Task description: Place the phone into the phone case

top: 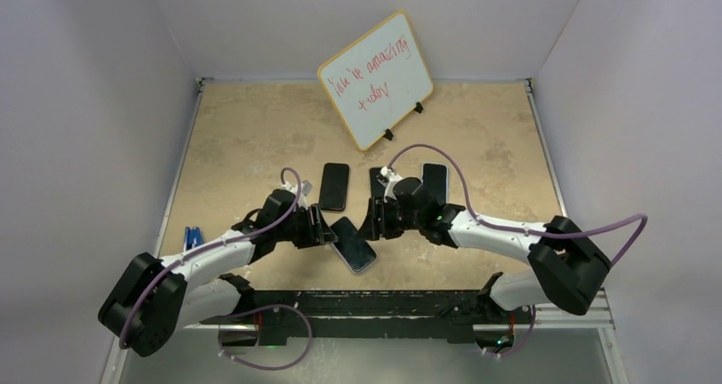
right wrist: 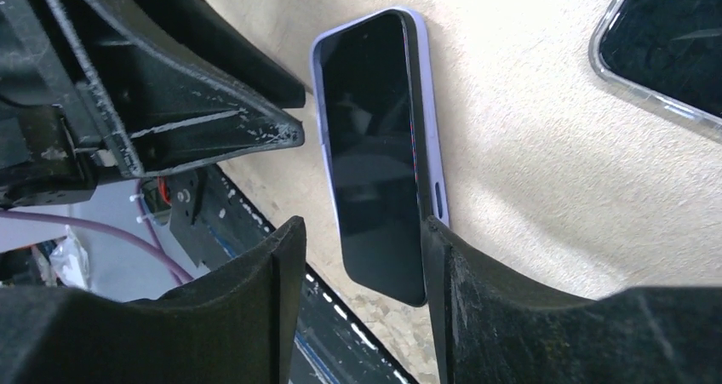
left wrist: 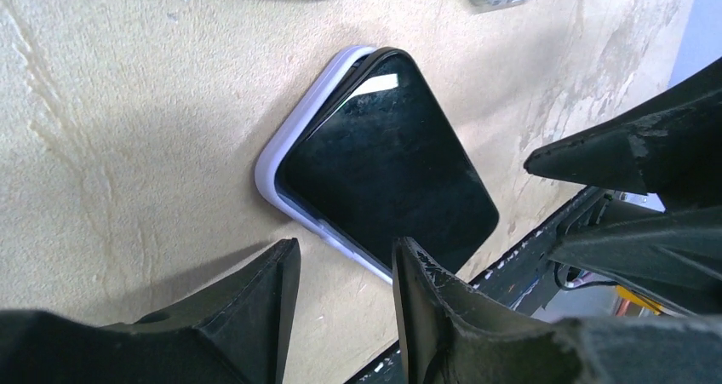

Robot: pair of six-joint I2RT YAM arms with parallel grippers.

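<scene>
My right gripper should open wider and pinch phone and case together [right wrist: 432,167] along the phone's long side, because the phone's long edge sticks up out of the lavender phone case.
A black phone [top: 356,246] lies at an angle near the table's front edge, resting in a lavender phone case [left wrist: 274,150]. In the left wrist view the phone [left wrist: 392,167] sits slightly proud of the case at its far corner. My left gripper [left wrist: 345,260] is open just beside the case's long edge, with nothing between its fingers; from above the left gripper [top: 327,229] stands at the phone's left. My right gripper [right wrist: 362,231] is open over the phone's [right wrist: 375,146] end, its right finger [right wrist: 451,265] by the case [right wrist: 432,137] edge. In the top view the right gripper [top: 375,227] is at the phone's upper right.
A small whiteboard [top: 375,79] with red writing stands at the back. Three more dark phones [top: 335,186] [top: 434,181] lie behind the grippers; a clear-cased one [right wrist: 664,35] shows in the right wrist view. A blue object [top: 192,237] sits at the left edge. A black rail [top: 383,303] runs along the front.
</scene>
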